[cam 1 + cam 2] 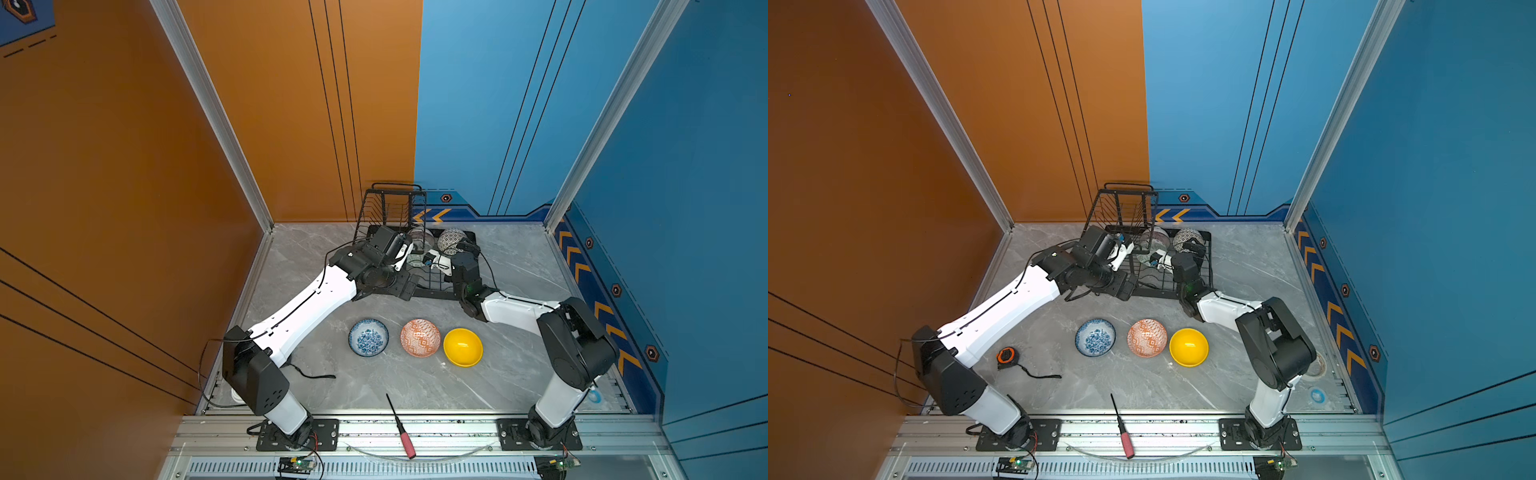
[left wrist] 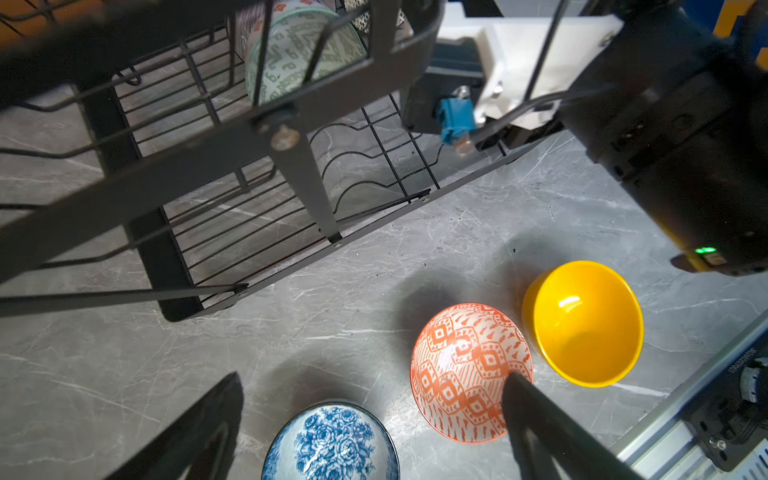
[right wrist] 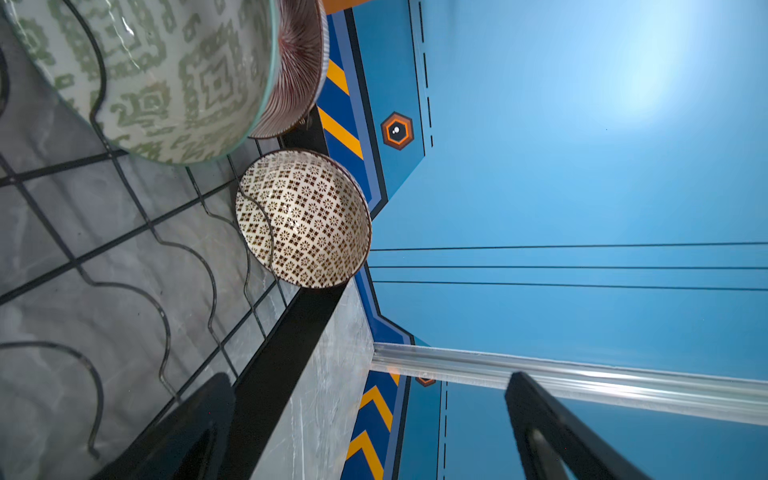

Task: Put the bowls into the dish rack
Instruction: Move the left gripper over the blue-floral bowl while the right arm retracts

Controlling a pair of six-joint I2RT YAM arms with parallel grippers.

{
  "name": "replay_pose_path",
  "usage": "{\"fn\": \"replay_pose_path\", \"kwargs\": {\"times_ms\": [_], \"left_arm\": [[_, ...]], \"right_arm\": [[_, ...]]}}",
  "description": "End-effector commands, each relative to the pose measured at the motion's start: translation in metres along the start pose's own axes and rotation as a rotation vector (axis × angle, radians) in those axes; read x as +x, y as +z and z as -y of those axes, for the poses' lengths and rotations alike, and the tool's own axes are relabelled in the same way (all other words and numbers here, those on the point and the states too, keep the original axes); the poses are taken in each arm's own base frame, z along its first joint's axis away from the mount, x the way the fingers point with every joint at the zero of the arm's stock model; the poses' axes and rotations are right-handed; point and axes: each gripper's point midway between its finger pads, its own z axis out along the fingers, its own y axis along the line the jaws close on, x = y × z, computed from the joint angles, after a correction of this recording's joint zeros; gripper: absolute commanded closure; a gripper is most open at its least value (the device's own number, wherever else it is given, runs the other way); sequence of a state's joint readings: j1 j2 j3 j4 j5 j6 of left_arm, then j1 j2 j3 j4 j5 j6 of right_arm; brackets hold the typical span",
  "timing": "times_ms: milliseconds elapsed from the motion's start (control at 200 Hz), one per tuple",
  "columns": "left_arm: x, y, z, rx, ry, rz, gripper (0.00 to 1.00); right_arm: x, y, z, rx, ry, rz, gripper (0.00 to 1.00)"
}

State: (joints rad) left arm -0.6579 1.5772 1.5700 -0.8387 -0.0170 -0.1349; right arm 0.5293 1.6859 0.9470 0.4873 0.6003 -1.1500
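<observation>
My left gripper is to head next for the blue floral bowl's rim (image 1: 349, 336) (image 2: 265, 470), and it should close there, on the side that faces away from the orange bowl.
The black wire dish rack (image 1: 392, 208) (image 2: 232, 153) stands at the back of the table. In it stand on edge a pink striped bowl (image 1: 422, 237) (image 3: 299, 66), a dotted bowl (image 1: 452, 241) (image 3: 307, 216) and a green patterned bowl (image 2: 291, 54) (image 3: 166, 75). On the table in front sit, upright and in a row, a blue floral bowl (image 1: 368, 337) (image 2: 332, 444), an orange bowl (image 1: 420, 338) (image 2: 461, 365) and a yellow bowl (image 1: 463, 347) (image 2: 586, 324). My left gripper (image 1: 405, 289) (image 2: 374, 376) hangs open and empty by the rack's front edge. My right gripper (image 1: 469, 247) (image 3: 370, 376) is open and empty over the rack's right side, near the dotted bowl.
A red-handled screwdriver (image 1: 401, 428) lies at the front edge. An orange tape measure (image 1: 1007, 357) sits beside the left arm, and a roll of tape (image 1: 1318, 368) behind the right arm's base. Walls close in the table on three sides.
</observation>
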Motion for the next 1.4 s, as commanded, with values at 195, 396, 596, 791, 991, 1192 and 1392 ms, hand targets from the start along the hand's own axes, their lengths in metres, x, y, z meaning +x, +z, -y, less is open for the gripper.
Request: {"fn": "replay_pose_path", "kwargs": {"times_ms": [195,396,596,791,991,1192,1392], "left_arm": [[0.007,-0.025,-0.024,-0.080,-0.043,0.044,0.02],[0.023,-0.031,-0.033,-0.108,-0.067,0.041,0.02],[0.042,-0.035,-0.042,-0.130,-0.096,0.029,0.02],[0.071,-0.032,-0.057,-0.160,-0.153,-0.010,0.02],[0.111,-0.020,-0.075,-0.200,-0.244,-0.076,0.02],[0.151,-0.004,-0.078,-0.174,-0.345,-0.144,0.02],[0.174,0.005,-0.076,-0.167,-0.398,-0.198,0.02]], "right_arm": [[0.032,-0.072,0.033,-0.151,0.325,-0.091,0.00],[0.029,-0.110,0.056,-0.344,0.559,-0.168,0.00],[0.026,-0.129,0.045,-0.524,0.611,-0.252,0.00],[0.029,-0.134,0.046,-0.539,0.638,-0.287,0.00],[0.023,-0.133,0.057,-0.537,0.676,-0.268,0.00],[0.017,-0.126,0.059,-0.548,0.644,-0.287,0.00],[0.014,-0.117,0.050,-0.597,0.645,-0.296,0.00]]}}
